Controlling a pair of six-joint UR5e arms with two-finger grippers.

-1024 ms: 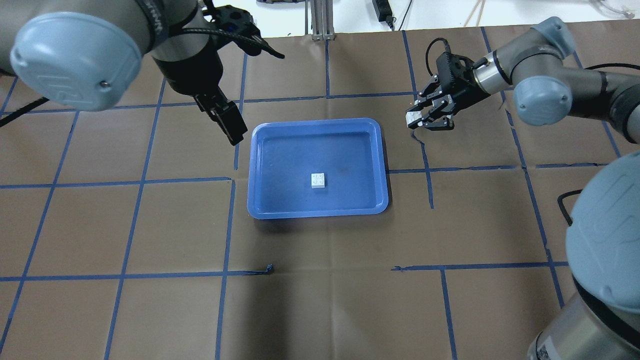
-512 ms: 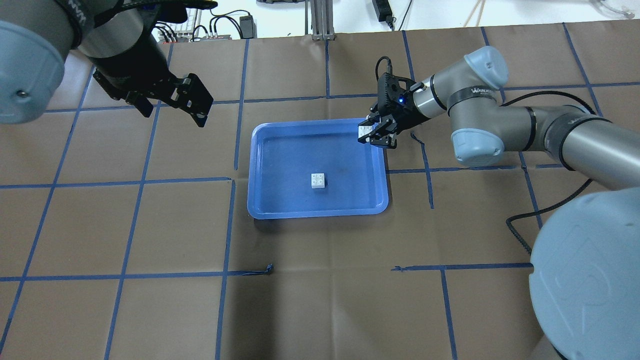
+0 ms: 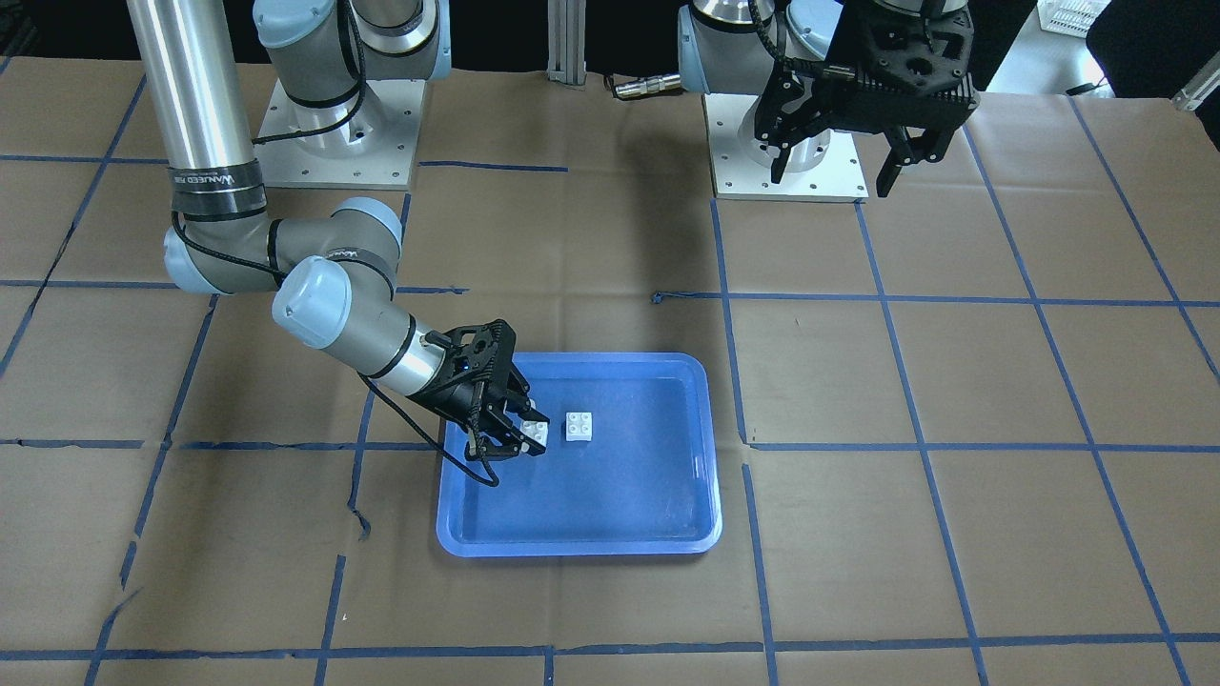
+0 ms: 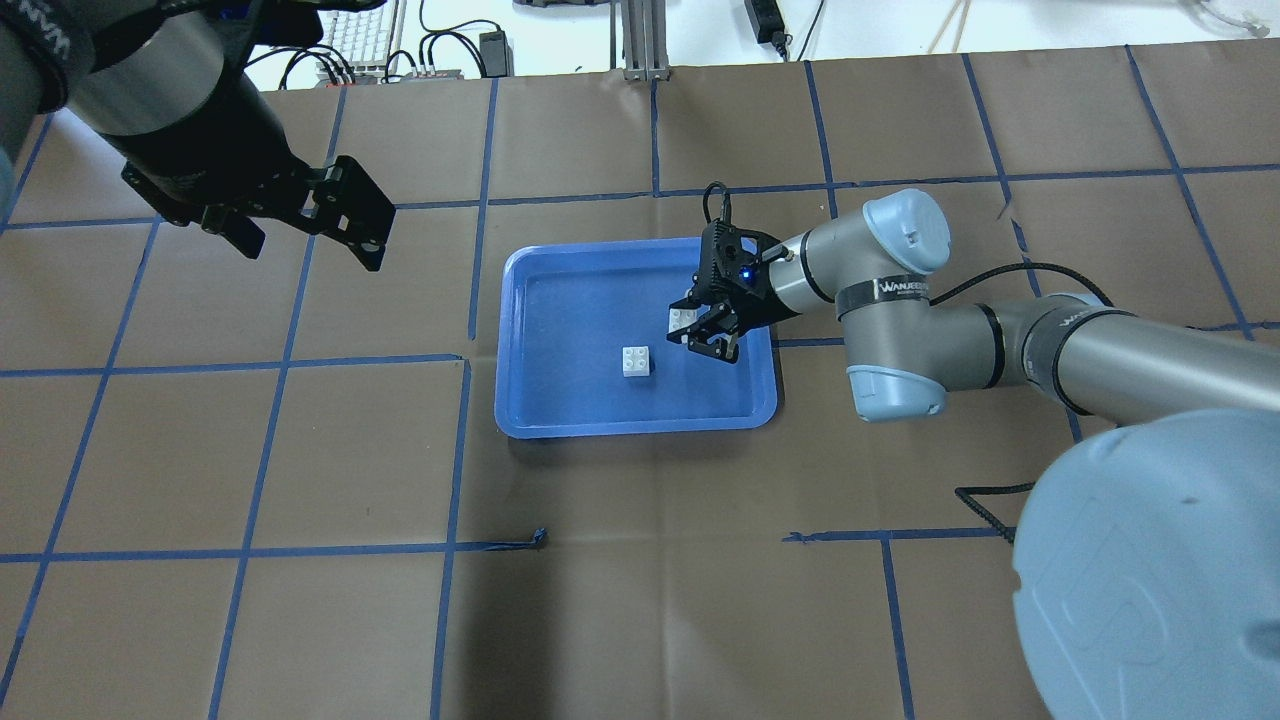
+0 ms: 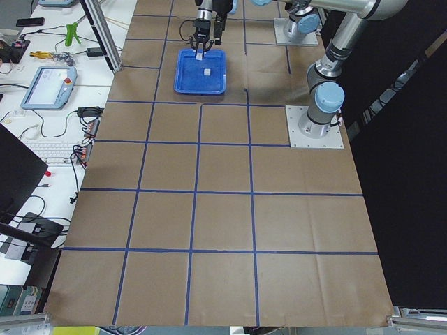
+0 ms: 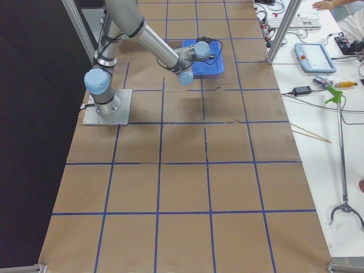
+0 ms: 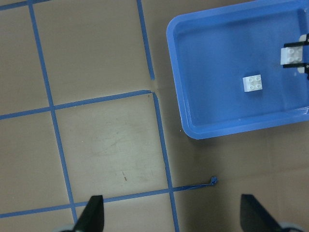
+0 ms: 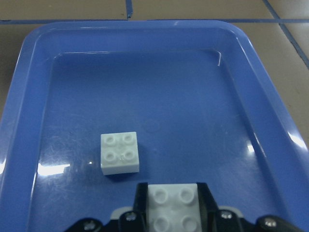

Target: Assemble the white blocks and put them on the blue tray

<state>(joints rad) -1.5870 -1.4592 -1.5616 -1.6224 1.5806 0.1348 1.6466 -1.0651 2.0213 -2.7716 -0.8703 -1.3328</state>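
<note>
Next, my right gripper lets go of the held white block flush against the near side of the resting white block (image 3: 556, 424) (image 8: 121, 190).
The blue tray (image 4: 560, 300) lies mid-table and also shows in the front-facing view (image 3: 648, 495). One white block (image 4: 636, 361) rests studs-up on the tray floor; it shows too in the right wrist view (image 8: 120, 152). My right gripper (image 4: 692, 332) is shut on the second white block (image 4: 684, 319), studs up, held a little above the tray floor just beside the resting block and apart from it. The held block fills the bottom of the right wrist view (image 8: 172, 208). My left gripper (image 4: 305, 248) is open and empty, high over the table left of the tray.
Brown paper with a blue tape grid covers the table. A loose curl of tape (image 4: 540, 538) lies in front of the tray. The two arm bases (image 3: 791, 143) stand at the robot's side. A keyboard and cables (image 4: 440, 45) lie beyond the far edge.
My right gripper has carried its white block from the right of the tray to over the tray floor, close to the resting block. My left gripper has drawn back to the left, away from the tray.
</note>
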